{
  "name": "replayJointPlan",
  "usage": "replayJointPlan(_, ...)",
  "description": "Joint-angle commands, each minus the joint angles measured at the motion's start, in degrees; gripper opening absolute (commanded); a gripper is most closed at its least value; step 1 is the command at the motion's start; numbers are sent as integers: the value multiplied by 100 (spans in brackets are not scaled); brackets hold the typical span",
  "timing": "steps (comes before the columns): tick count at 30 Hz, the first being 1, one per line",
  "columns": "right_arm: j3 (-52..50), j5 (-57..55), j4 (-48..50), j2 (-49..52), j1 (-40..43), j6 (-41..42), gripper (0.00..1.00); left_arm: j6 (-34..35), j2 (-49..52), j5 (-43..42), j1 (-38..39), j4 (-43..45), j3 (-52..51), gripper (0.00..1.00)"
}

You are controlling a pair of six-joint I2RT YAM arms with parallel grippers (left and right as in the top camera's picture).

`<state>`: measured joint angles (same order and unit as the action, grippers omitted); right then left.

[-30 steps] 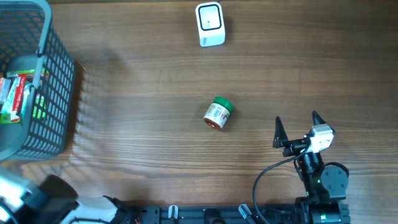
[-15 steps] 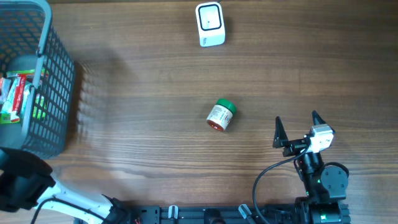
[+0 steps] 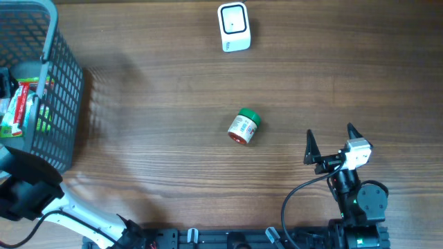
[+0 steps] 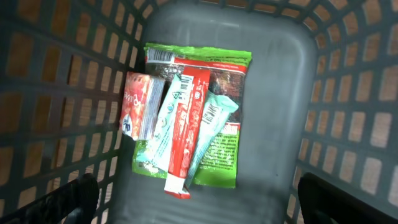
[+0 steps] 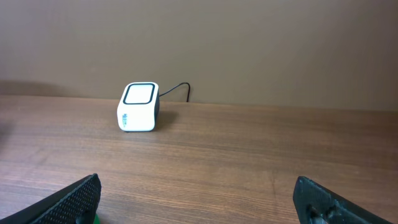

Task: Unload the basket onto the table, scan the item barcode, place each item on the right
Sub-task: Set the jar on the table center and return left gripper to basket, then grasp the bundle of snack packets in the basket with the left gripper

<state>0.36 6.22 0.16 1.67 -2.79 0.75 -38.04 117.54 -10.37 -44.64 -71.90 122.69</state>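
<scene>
Next, I close my left gripper on the middle of the teal sachet [image 3: 28,111] [image 4: 203,138], which is on the red-and-white tube's side away from the pink box.
In the left wrist view, several packets lie in a pile on the floor of a grey mesh basket [image 4: 348,81]. They include a red-and-white tube [image 4: 186,130], a green packet [image 4: 230,68], a teal sachet [image 4: 214,118] and a pink box [image 4: 140,106]. My left gripper [image 4: 211,202] hangs open above them and holds nothing. A small jar with a green lid [image 3: 243,126] lies on its side mid-table. The white scanner [image 3: 234,27] stands at the far edge and also shows as the scanner [image 5: 138,107] in the right wrist view. My right gripper [image 3: 331,145] is open and empty, right of the jar.
The basket [image 3: 66,97] fills the table's left end, and my left arm [image 3: 28,194] reaches over it from the front left corner. The scanner's cable [image 5: 177,90] runs off behind it. Bare wood lies between jar and scanner.
My left arm has come down at the front left corner and leaned over the basket. The jar, scanner and right arm have barely moved.
</scene>
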Motion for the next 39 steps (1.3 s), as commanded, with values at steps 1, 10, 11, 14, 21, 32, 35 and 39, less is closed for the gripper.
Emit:
replayJointPlan(1, -7, 28, 22, 4, 39, -37, 100, 254, 142, -374, -9, 168, -393, 100)
replayJointPlan(10, -7, 28, 22, 4, 39, -37, 100, 282, 142, 101, 317, 1292, -1567, 99)
replayJointPlan(11, -7, 26, 22, 4, 39, -37, 100, 332, 144, 214, 350, 1447, -1674, 99)
replayJointPlan(14, -7, 28, 22, 4, 39, -35, 100, 562, 144, 455, 431, 1851, -1965, 99)
replayJointPlan(21, -7, 28, 22, 4, 39, -35, 100, 704, 144, 686, 452, 2542, -2505, 100)
replayJointPlan(32, -7, 26, 22, 4, 39, -35, 100, 704, 144, 745, 463, 3012, -2999, 100)
replayJointPlan(35, -7, 28, 22, 4, 39, -35, 100, 706, 144, 796, 463, 3244, -3158, 100)
replayJointPlan(39, -7, 28, 22, 4, 39, -37, 100, 706, 153, 793, 463, 3429, -3344, 100)
